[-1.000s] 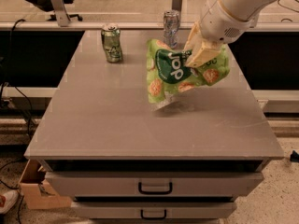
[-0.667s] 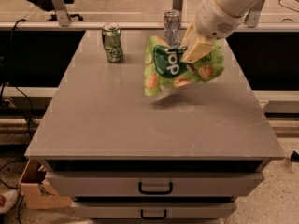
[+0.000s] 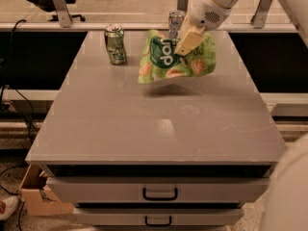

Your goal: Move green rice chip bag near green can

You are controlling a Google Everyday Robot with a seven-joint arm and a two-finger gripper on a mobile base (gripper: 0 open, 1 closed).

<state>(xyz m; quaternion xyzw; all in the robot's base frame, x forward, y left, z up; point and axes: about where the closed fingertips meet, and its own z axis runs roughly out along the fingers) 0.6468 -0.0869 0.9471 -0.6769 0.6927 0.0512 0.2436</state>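
Observation:
I will set the green rice chip bag down, slightly forward, between the green can and the silver-grey can point(image 3: 144, 63) with my gripper. The bag now hangs above the table's back middle.
The green rice chip bag point(image 3: 166, 60) is a crinkled light-green bag with a dark green round logo and orange-tan chips pictured on it. It hangs in the air above the back middle of the grey table point(image 3: 154, 124), casting a shadow below. My gripper point(image 3: 189, 41) is shut on the bag's upper right part, its tan fingers pinching it. The green can point(image 3: 116, 44) stands upright at the back left of the table, a short way left of the bag.
A silver-grey can point(image 3: 175, 21) stands at the table's back edge, partly behind the bag and my arm. Drawers with handles point(image 3: 160, 194) sit under the tabletop. A cardboard box point(image 3: 38, 196) lies on the floor at the left.
My gripper has carried the bag to the left, toward the back of the table and closer to the green can.

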